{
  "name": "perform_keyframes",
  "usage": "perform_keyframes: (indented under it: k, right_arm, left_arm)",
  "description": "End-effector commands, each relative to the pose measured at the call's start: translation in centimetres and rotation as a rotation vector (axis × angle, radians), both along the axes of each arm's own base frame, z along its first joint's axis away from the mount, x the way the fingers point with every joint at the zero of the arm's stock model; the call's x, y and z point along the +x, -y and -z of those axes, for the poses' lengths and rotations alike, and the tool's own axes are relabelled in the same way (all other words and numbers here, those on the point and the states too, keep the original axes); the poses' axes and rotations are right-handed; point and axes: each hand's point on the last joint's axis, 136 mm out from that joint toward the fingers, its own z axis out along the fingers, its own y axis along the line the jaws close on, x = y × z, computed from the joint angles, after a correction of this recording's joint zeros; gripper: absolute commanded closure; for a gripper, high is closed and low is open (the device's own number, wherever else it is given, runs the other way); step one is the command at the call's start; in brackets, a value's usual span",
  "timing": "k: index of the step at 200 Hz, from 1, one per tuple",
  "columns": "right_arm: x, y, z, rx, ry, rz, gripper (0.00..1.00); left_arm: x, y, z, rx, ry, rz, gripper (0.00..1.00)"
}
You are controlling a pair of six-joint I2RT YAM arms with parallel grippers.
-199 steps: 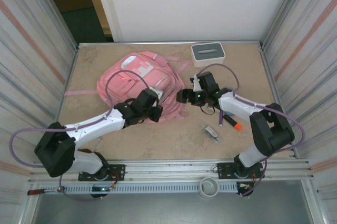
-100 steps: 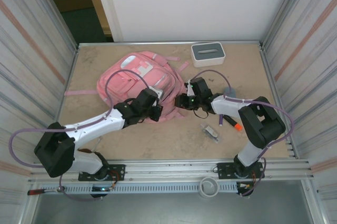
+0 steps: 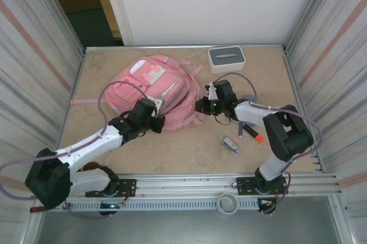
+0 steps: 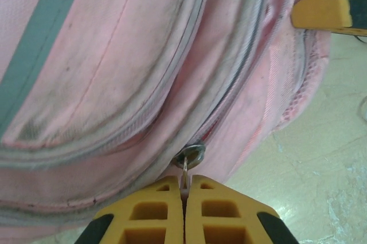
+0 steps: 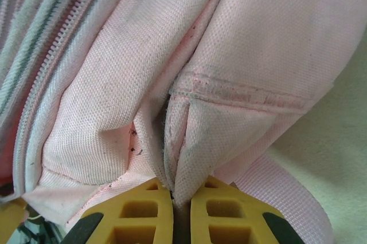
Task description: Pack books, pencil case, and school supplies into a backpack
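Observation:
The pink fold sits shallow in the robot's right fingers, so that gripper should take the backpack's corner (image 5: 215, 135) deeper before the left gripper pulls the zip pull.
The pink backpack (image 3: 153, 86) lies flat in the middle of the table. My left gripper (image 3: 156, 119) is at its near edge, shut on the metal zip pull (image 4: 188, 164) of the main zip. My right gripper (image 3: 200, 105) is shut on a fold of pink fabric (image 5: 189, 158) at the backpack's right corner. An orange-tipped dark marker (image 3: 253, 135) and a small clear packet (image 3: 230, 143) lie on the table near the right arm. The books are out of view.
A white box with a grey slotted top (image 3: 226, 58) stands at the back right. Pink straps (image 3: 86, 101) trail off the backpack's left side and back. Metal walls close in both sides of the table (image 3: 183, 152).
My left gripper has pulled left and toward me along the backpack's near edge with the zip pull. My right gripper shifted slightly at the right corner, and has now closed on fabric.

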Motion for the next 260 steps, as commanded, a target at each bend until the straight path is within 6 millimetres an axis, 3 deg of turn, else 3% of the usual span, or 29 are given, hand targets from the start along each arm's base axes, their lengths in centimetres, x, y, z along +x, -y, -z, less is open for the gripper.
perform_keyframes:
  k: [1,22,50,92,102,131,153,168,190,218,243,260]
  right_arm:
    - [3.1,4.0,-0.6,-0.122,0.057,0.112,1.0]
    - [3.9,3.4,-1.6,-0.118,0.072,0.089,1.0]
    - [4.8,2.3,-2.3,-0.103,0.073,0.05,1.0]
    - [6.3,1.7,-2.3,-0.129,0.064,0.024,0.94]
    - [6.3,2.0,-2.1,-0.148,0.062,0.033,0.89]
    - [4.5,3.8,-1.5,-0.178,0.051,0.09,0.59]
    - [2.8,3.5,-0.8,-0.12,0.032,0.109,0.41]
    - [2.2,2.8,0.1,-0.093,0.006,0.11,0.33]
    - [2.1,1.2,1.9,-0.086,-0.024,0.086,0.3]
    - [2.3,-0.3,2.7,-0.015,-0.044,0.069,0.33]
    - [2.9,0.3,2.7,-0.004,-0.037,0.087,0.68]
    - [3.3,1.4,2.3,-0.003,-0.026,0.121,0.83]
  left_arm:
    - [0.2,-4.4,0.5,0.096,0.009,-0.124,1.0]
    - [-0.1,-3.1,-0.3,0.035,0.009,-0.083,1.0]
    - [-0.6,0.3,-1.9,-0.02,0.044,0.005,1.0]
    - [0.5,4.8,-2.7,-0.039,0.041,0.078,1.0]
    - [1.0,5.3,-2.6,-0.041,0.044,0.075,1.0]
    - [1.3,5.7,-2.0,-0.031,0.023,0.07,1.0]
    - [1.4,5.5,-1.7,-0.027,0.036,0.066,1.0]
    - [1.2,5.4,-1.6,-0.024,0.028,0.068,1.0]
    - [1.0,5.3,-1.4,-0.023,0.03,0.074,1.0]
    - [0.7,4.5,-1.0,0.0,0.023,0.056,1.0]
    - [0.5,3.2,-0.6,0.017,0.037,0.023,1.0]
    - [0.3,1.9,-0.4,0.036,0.029,-0.005,1.0]
